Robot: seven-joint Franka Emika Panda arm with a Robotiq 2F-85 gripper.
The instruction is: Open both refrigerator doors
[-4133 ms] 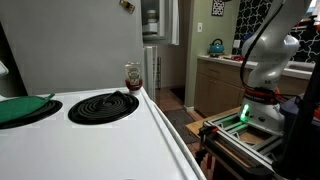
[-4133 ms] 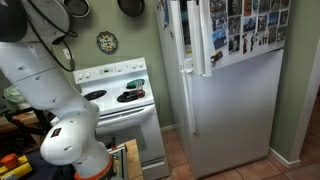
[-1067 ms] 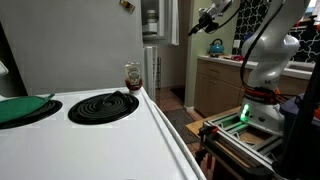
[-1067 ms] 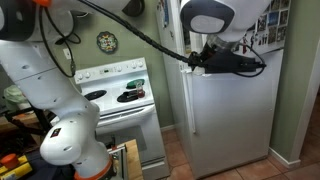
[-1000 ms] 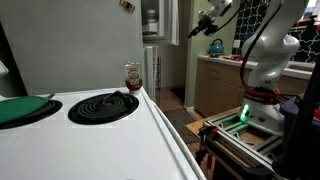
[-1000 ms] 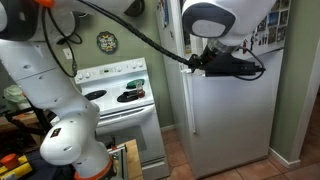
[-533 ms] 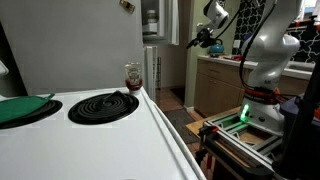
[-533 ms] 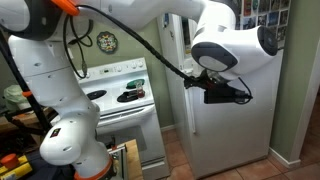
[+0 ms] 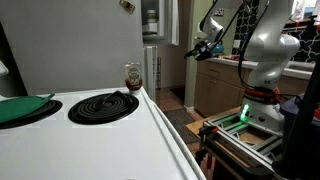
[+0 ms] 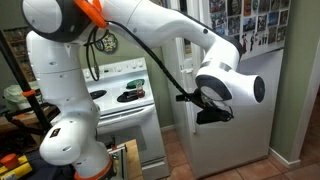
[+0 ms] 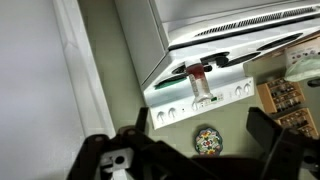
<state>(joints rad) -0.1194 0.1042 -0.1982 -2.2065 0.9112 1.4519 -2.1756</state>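
Note:
Next, I move my gripper to the handle edge (image 9: 156, 64) (image 11: 85, 64) of the fridge's lower door, just below the upper door, and close it there.
The tall grey fridge stands right of the stove. Its upper door (image 10: 250, 25) is covered with photos and looks slightly ajar; a pale panel (image 9: 170, 20) juts past the fridge's side wall. The longer lower door (image 10: 255, 145) looks shut. My gripper (image 10: 213, 116) hangs in front of the lower door's left part, near its handle edge, touching nothing I can see. It also shows in an exterior view (image 9: 196, 51). In the wrist view the fingers (image 11: 205, 160) are spread apart and empty, with the stove and wall beyond.
A white stove (image 10: 120, 95) with coil burners (image 9: 104, 104) stands beside the fridge, with a small jar (image 9: 132, 76) at its back corner. A decorated plate (image 10: 107, 42) hangs on the wall. A teal kettle (image 9: 216, 46) sits on beige cabinets (image 9: 215, 92).
The arm has swung down and away from the upper door's height to the lower door's height. The doors have not visibly moved.

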